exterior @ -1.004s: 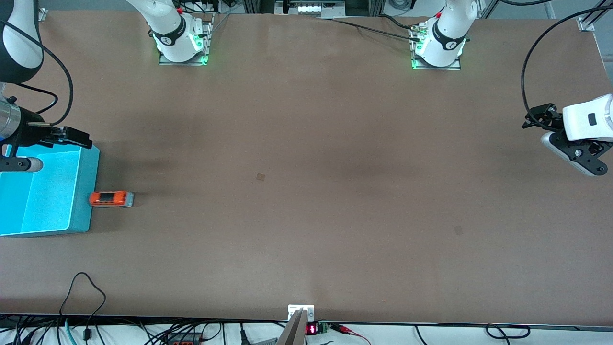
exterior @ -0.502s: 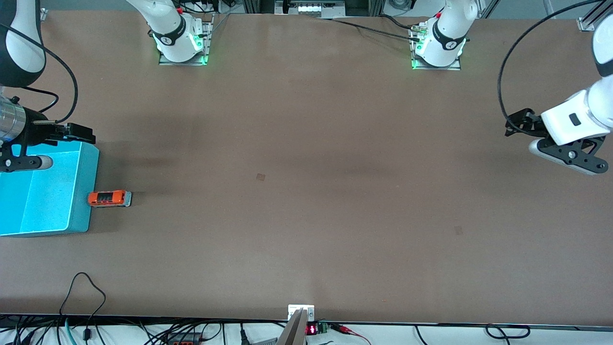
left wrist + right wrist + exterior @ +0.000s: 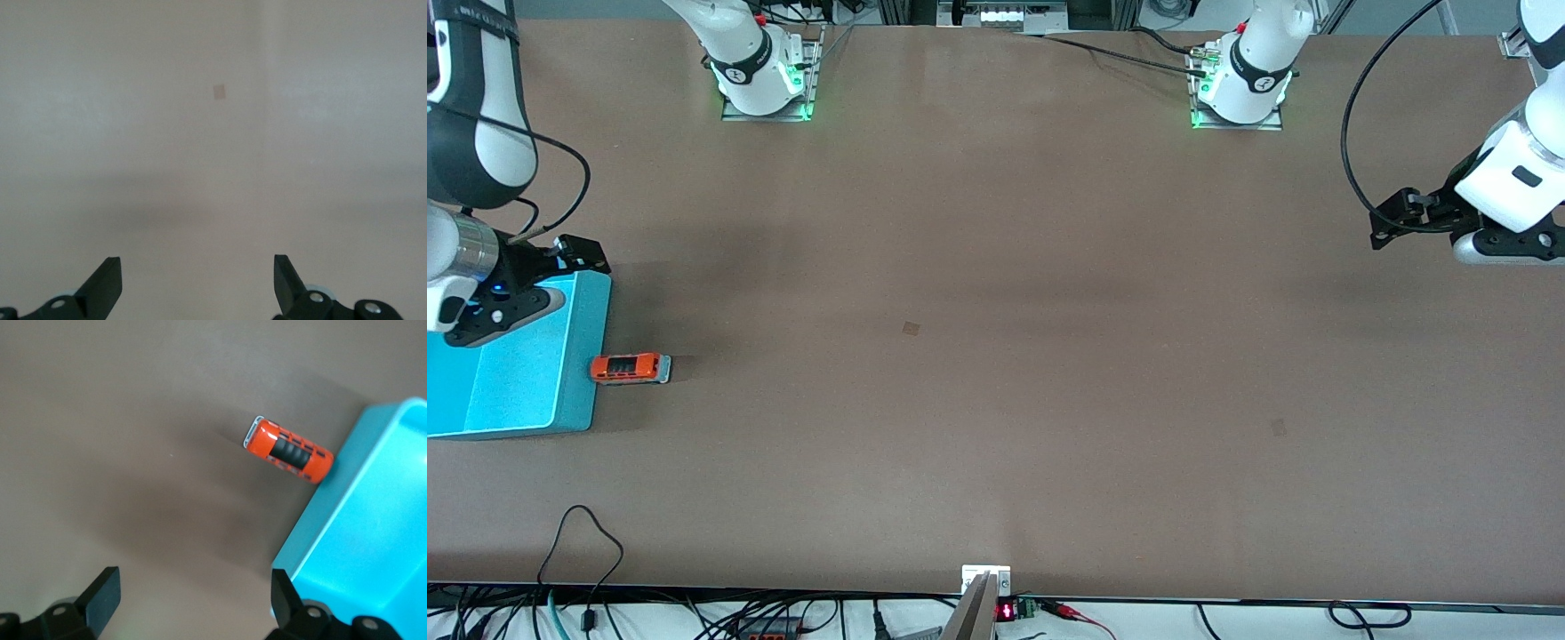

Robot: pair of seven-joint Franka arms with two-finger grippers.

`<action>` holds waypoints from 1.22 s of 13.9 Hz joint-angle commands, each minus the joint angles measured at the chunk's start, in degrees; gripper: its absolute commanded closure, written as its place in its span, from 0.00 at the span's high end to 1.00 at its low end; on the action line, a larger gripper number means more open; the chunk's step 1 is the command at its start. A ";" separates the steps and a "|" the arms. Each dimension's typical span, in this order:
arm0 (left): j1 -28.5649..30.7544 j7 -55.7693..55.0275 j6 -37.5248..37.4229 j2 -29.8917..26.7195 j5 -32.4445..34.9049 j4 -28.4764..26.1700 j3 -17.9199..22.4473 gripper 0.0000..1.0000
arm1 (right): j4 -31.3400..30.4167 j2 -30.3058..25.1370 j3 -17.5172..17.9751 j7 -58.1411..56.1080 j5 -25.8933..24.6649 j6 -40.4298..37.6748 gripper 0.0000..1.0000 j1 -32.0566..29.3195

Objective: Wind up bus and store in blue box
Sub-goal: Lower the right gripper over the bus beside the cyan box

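Observation:
I need to close my right gripper on the bus's middle (image 3: 626,366) (image 3: 289,453), putting one finger on each long side of the bus next to its dark roof panel.
The small orange-red bus (image 3: 630,367) lies on the table beside the blue box (image 3: 525,391), one end against the box's outer wall. It also shows in the right wrist view (image 3: 288,451), with the box's corner (image 3: 360,533) beside it. My right gripper (image 3: 489,313) hangs open and empty over the box's farther corner; its jaws show wide apart in the right wrist view (image 3: 193,577). My left gripper (image 3: 1507,249) is open and empty over bare table at the left arm's end, and its wrist view (image 3: 197,263) shows only table.
Two small dark square marks sit on the table, one near the middle (image 3: 910,328) and one toward the left arm's end (image 3: 1278,428). Cables (image 3: 587,533) lie along the table edge nearest the camera. The arm bases (image 3: 765,80) (image 3: 1240,84) stand at the farthest edge.
The bus has slid a little toward the box wall and stopped. My right gripper has turned and swung over the box corner. My left gripper has risen and drawn back.

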 commanded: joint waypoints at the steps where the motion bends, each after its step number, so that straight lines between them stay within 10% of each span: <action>1: -0.79 -0.45 -1.94 -0.50 -1.12 -0.42 0.72 1.00 | -9.21 -1.51 2.24 -16.68 -0.40 9.94 1.00 -4.12; 8: -1.49 0.96 -1.86 -0.50 -1.12 0.10 -1.12 1.00 | -13.64 5.16 6.83 -50.56 -0.40 29.29 1.00 -10.90; 17: -1.58 0.52 -1.68 -0.41 -1.12 0.11 -2.09 1.00 | -10.39 12.46 10.25 -55.60 0.39 37.31 1.00 -13.80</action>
